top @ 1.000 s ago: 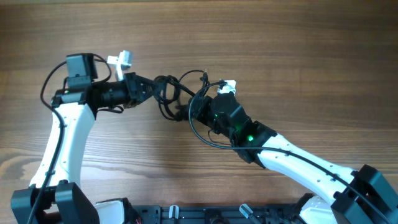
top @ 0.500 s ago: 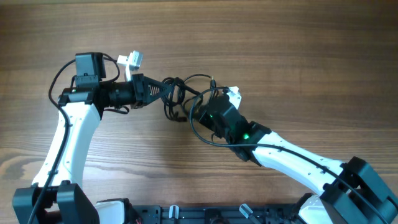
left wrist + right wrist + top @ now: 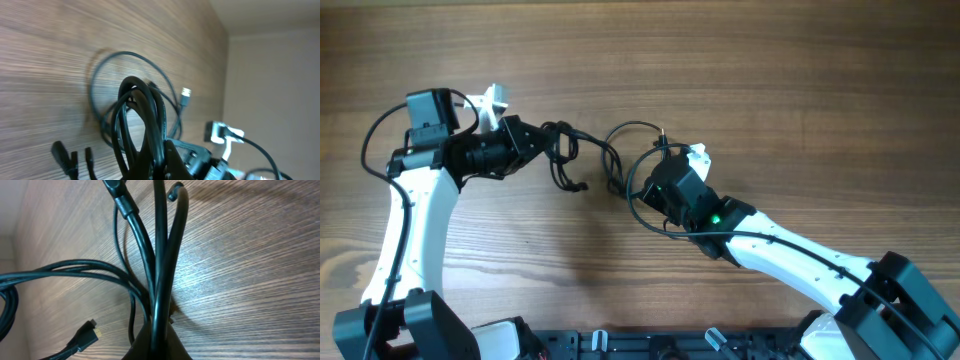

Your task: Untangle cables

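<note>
The left gripper pinches a looped bunch of cables with strands of cable stretched to the right gripper, so the robot should bring both together and regrasp the loops (image 3: pixel 134 102) with the right gripper.
The cables (image 3: pixel 582 150) are thin black cords strung between my two grippers over the wooden table. My left gripper (image 3: pixel 542 142) is shut on a bunch of looped strands (image 3: pixel 142 115), which rise from its jaws in the left wrist view. A silver-tipped plug (image 3: pixel 185 93) hangs beside that bunch. My right gripper (image 3: pixel 633 187) is shut on other strands (image 3: pixel 160 255) that run straight up from its jaws. A gold-tipped plug (image 3: pixel 87 332) lies on the wood to their left. One thin loop (image 3: pixel 632 128) arcs between the two grips.
A thicker black wire (image 3: pixel 650 218) belonging to the right arm curves below its wrist. The black base rail (image 3: pixel 620 345) runs along the table's front edge. Bare wood lies all around the two arms.
My left gripper has pulled to the left with its bunch, so the cables now stretch wider apart. The right gripper has hardly moved over the last half second.
</note>
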Motion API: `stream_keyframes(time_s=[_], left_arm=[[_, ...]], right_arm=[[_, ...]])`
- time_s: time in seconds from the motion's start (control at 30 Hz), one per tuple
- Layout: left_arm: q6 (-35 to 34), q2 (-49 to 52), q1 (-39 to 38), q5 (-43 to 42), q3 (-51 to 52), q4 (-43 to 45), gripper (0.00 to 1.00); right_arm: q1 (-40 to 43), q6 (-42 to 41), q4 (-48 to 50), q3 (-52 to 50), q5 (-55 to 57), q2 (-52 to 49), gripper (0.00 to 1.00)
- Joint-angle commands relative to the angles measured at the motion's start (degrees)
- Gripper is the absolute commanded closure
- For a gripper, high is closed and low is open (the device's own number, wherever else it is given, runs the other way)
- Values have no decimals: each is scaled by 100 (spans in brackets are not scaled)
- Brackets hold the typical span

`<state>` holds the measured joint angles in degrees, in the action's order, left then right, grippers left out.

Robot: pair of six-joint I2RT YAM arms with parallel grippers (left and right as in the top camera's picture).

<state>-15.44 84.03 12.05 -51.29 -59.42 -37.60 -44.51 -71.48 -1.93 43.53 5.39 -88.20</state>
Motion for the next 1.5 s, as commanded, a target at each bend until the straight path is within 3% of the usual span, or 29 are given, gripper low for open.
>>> stream_keyframes(time_s=[0.0,0.2,0.27,0.33,0.4,0.43,0.6,0.73,0.93,1.17,1.47], left_arm=[[-199,-142,149,702,-87,-68,96],[-452,-142,249,1609,-85,-455,96],[-450,-142,247,1604,-87,-511,96],[-352,-142,247,1602,-85,-511,96],[-146,-142,247,1596,-87,-531,96],[-125,-142,247,1598,-85,-546,96],[-17,-142,247,1478,-85,-557,96],[1040,-142,243,146,-85,-555,96],[2201,-144,131,-1047,-85,-706,96],[2723,-144,-234,-1062,-87,-704,96],[2721,-142,-236,-999,-87,-699,94]], right_arm=[[35,105,-74,-52,20,-120,96],[37,103,-72,-52,22,-116,95],[37,101,-68,-52,20,-116,73],[37,236,-28,-52,-90,-116,33],[37,1329,435,-50,-590,-116,7],[37,1541,590,-50,-710,-114,0],[35,1969,1121,-50,-1025,-114,0],[35,2859,1770,-50,-1821,-114,0],[35,3602,2524,-50,-2800,-114,0],[37,3707,2549,-50,-2763,-114,0],[35,3827,2498,-50,-2669,-116,0]])
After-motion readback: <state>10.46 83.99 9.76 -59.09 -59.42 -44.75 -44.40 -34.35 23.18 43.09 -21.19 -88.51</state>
